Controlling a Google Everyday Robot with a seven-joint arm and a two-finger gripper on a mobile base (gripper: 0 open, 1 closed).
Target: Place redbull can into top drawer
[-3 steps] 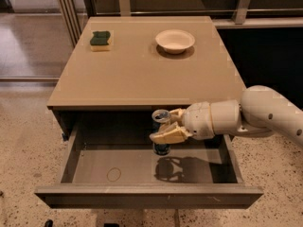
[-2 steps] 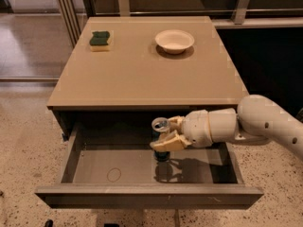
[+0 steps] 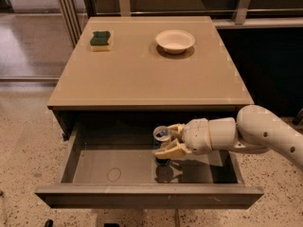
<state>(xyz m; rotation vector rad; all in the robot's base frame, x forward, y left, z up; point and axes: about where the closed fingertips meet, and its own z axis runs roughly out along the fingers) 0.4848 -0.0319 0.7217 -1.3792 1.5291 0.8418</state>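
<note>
My gripper needs to set the redbull can, now upright inside the open drawer, down and release it on the drawer's bottom just behind the middle of the front panel [image 3: 156, 173].
The redbull can [image 3: 162, 135], slim with a blue body and shiny silver top, stands upright inside the open top drawer [image 3: 94, 167], right of its middle. My gripper [image 3: 168, 139] reaches in from the right, its cream fingers [image 3: 169, 150] closed around the can's upper body. The can's lower end looks to be at or just above the drawer floor. A faint ring mark [image 3: 114, 174] shows on the floor to the left of the can.
On the tabletop [image 3: 147, 74], a green-and-yellow sponge [image 3: 101, 39] lies at the back left and a white bowl [image 3: 174, 40] at the back middle. The drawer's front panel [image 3: 147, 196] juts toward the camera. My white arm [image 3: 265, 131] crosses the drawer's right side.
My gripper has carried the can lower into the drawer; the arm followed downward.
</note>
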